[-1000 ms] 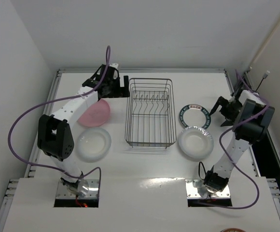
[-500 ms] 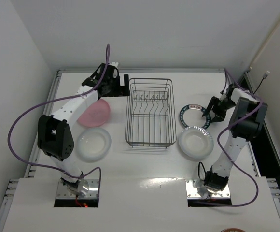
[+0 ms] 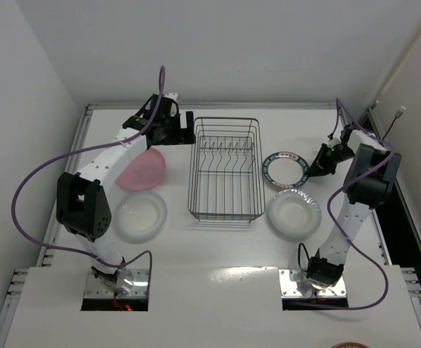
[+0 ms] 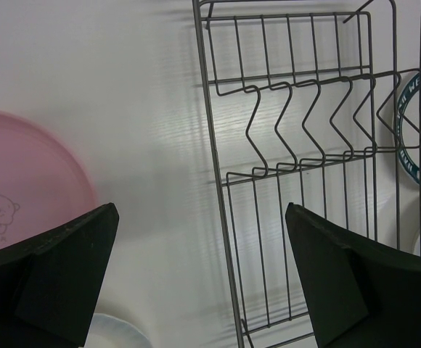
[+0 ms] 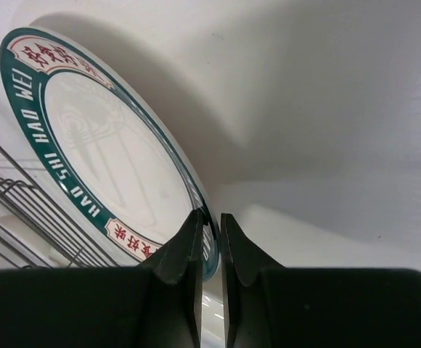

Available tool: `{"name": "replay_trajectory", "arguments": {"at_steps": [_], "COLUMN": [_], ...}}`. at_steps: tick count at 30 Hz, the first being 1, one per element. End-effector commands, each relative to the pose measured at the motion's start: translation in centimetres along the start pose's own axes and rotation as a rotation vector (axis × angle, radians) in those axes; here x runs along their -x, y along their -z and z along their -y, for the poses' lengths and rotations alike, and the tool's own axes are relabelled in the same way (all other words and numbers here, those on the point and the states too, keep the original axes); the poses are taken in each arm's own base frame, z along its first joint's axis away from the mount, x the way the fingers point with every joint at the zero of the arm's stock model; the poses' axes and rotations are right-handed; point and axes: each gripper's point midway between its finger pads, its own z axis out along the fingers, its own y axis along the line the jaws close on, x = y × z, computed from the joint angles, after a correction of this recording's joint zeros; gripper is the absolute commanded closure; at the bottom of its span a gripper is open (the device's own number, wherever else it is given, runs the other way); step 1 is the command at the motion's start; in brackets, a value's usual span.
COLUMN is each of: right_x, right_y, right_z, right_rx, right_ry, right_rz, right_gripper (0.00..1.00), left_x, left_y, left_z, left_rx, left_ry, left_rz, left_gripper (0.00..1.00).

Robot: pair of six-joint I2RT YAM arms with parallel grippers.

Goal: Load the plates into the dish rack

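Observation:
My right gripper is to let go of the teal-rimmed white plate upright in the dish rack's end slot [image 3: 249, 151] nearest that gripper.
The dark wire dish rack [image 3: 225, 170] stands mid-table with nothing in it. My right gripper [image 3: 315, 167] is shut on the right rim of the white plate with the teal patterned rim [image 3: 285, 169], which is tilted up off the table; the wrist view shows the rim of this plate [image 5: 101, 152] pinched in the gripper [image 5: 210, 221]. A whitish plate [image 3: 294, 213] lies in front of it. Left of the rack lie the pink plate [image 3: 144, 170] and another whitish plate [image 3: 139, 216]. My left gripper [image 3: 185, 130] hangs open and holds nothing [image 4: 201, 217], between the pink plate [image 4: 22, 181] and the rack [image 4: 297, 145].
Walls close the table in at the back, left and right. A raised rail runs along the table's far edge [image 3: 210, 106]. A purple cable [image 3: 29, 188] loops from the left arm. The rack's wires [image 5: 7, 196] lie just left of the held plate.
The right gripper reached in to the teal-rimmed plate's right edge and closed on its rim; the plate has tipped up and shifted slightly left. The left arm has stayed put.

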Motion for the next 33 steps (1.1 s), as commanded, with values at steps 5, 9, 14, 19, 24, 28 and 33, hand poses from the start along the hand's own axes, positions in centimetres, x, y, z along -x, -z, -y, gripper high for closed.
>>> {"name": "replay_trajectory", "arguments": {"at_steps": [5, 9, 14, 19, 24, 28, 33], "right_x": [4.8, 5.1, 2.8, 0.5, -1.3, -2.7, -3.2], "right_y": [9.2, 14.5, 17.3, 19.1, 24.0, 26.1, 22.9], "right_z": [-3.4, -5.4, -7.1, -9.3, -15.5, -19.7, -22.6], "right_rx": [-0.023, -0.073, -0.118, -0.093, -0.084, -0.122, -0.234], "right_ry": [0.1, 0.111, 0.15, 0.217, 0.328, 0.369, 0.422], "right_rz": [0.265, 0.436, 0.561, 0.639, 0.794, 0.891, 0.863], "right_gripper": [1.0, 1.0, 1.0, 1.0, 1.0, 1.0, 1.0], "left_x": [1.8, 1.8, 1.8, 1.8, 2.0, 2.0, 2.0], "left_y": [0.8, 0.8, 0.8, 0.8, 0.9, 0.9, 0.9], "left_z": [0.6, 0.6, 0.4, 0.4, 0.5, 0.3, 0.3], "left_rx": [-0.007, -0.007, 0.002, 0.002, 0.002, 0.01, 0.01], "left_ry": [-0.005, -0.005, -0.005, -0.005, -0.005, -0.005, -0.005], "left_rz": [0.05, 0.05, 0.053, 0.053, 0.053, 0.056, 0.056], "left_gripper": [0.0, 0.0, 0.0, 0.0, 0.0, 0.0, 0.0]}}
